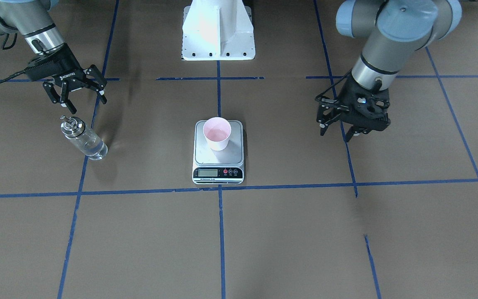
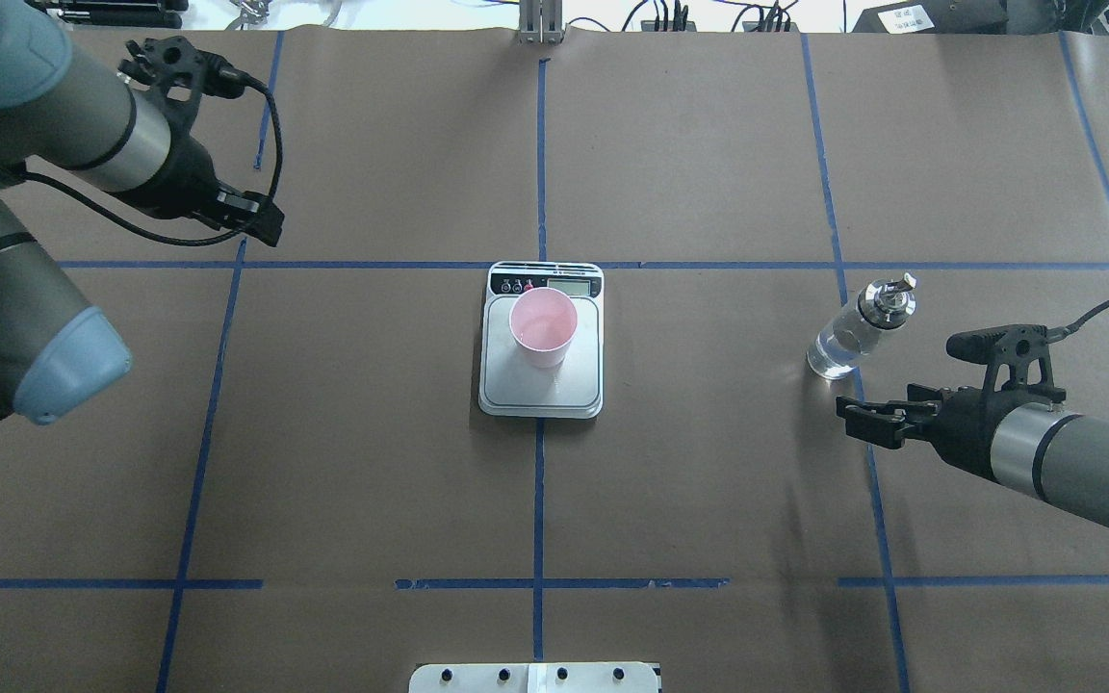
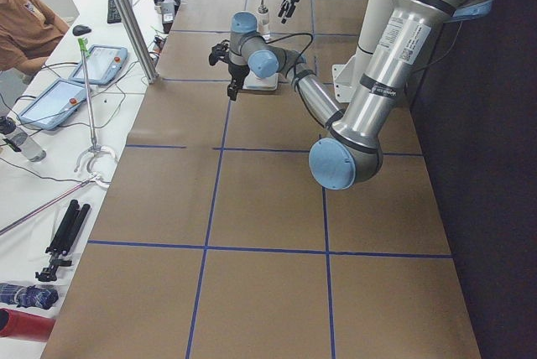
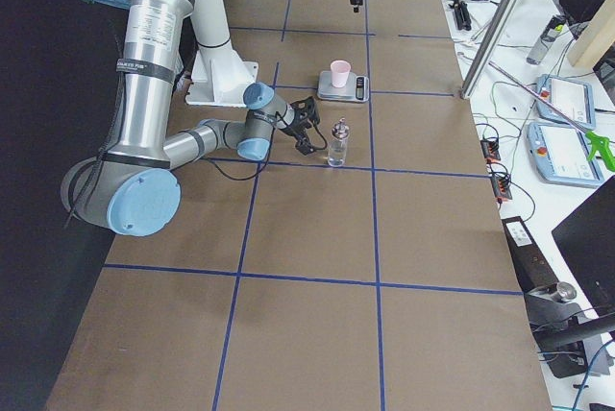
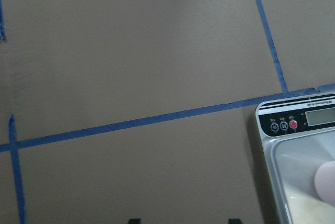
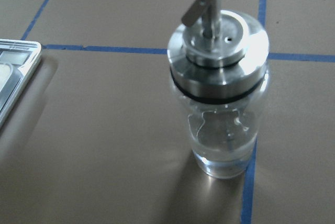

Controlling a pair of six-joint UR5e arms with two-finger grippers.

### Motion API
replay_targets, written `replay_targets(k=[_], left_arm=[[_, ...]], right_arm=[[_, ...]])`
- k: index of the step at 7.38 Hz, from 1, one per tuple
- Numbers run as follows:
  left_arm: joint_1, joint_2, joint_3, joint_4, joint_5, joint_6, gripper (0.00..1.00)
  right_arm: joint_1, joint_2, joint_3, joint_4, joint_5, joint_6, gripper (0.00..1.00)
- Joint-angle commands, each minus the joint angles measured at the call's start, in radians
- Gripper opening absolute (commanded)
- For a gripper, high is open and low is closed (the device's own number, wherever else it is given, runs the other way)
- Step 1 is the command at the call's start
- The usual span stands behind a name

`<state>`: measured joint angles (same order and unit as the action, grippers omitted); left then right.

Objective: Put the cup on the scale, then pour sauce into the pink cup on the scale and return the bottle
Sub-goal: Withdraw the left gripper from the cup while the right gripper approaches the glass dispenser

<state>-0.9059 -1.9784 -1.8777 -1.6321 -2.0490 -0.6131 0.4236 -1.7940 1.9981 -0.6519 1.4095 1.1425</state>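
Next, my right gripper closes on the clear body [image 1: 87, 140] [image 6: 222, 127] of the bottle, under its metal cap.
The pink cup [image 1: 217, 133] [image 2: 543, 325] stands upright on the scale [image 1: 206, 157] [image 2: 516, 381] at the table's middle, and no liquid shows inside it. On the robot's right the bottle [image 1: 83, 139] [image 2: 858, 327] [image 6: 222, 114] stands upright on the paper, part full of clear sauce. My right gripper [image 1: 89, 105] [image 2: 848, 416] is open just behind the bottle, not touching it. Far from the scale, my left gripper [image 1: 335, 133] [image 2: 261, 217] hangs open and empty. The left wrist view shows the scale's corner [image 5: 293, 150].
The white robot base [image 1: 218, 33] stands behind the scale. Blue tape lines cross the brown paper. In the exterior left view a person [image 3: 25, 23] sits at a side table with tablets, and a metal post [image 3: 126, 15] rises at the table's edge.
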Motion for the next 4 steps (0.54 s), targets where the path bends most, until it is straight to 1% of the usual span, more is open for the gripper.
replay_targets(k=[1,2,3,4], left_arm=[[-0.104,0.097,0.008,-0.003,-0.002,0.233,0.69],[-0.152,0.120,0.043,-0.003,-0.002,0.327,0.72],[-0.186,0.122,0.076,-0.003,-0.002,0.389,0.73],[-0.186,0.124,0.109,-0.020,0.000,0.394,0.74]], right_arm=[[-0.031,0.007,-0.036,-0.005,-0.115,0.009,1.00],[-0.032,0.008,-0.054,-0.005,-0.125,0.013,1.00],[-0.032,0.010,-0.064,-0.005,-0.129,0.025,1.00],[-0.035,0.011,-0.071,-0.005,-0.170,0.049,1.00]])
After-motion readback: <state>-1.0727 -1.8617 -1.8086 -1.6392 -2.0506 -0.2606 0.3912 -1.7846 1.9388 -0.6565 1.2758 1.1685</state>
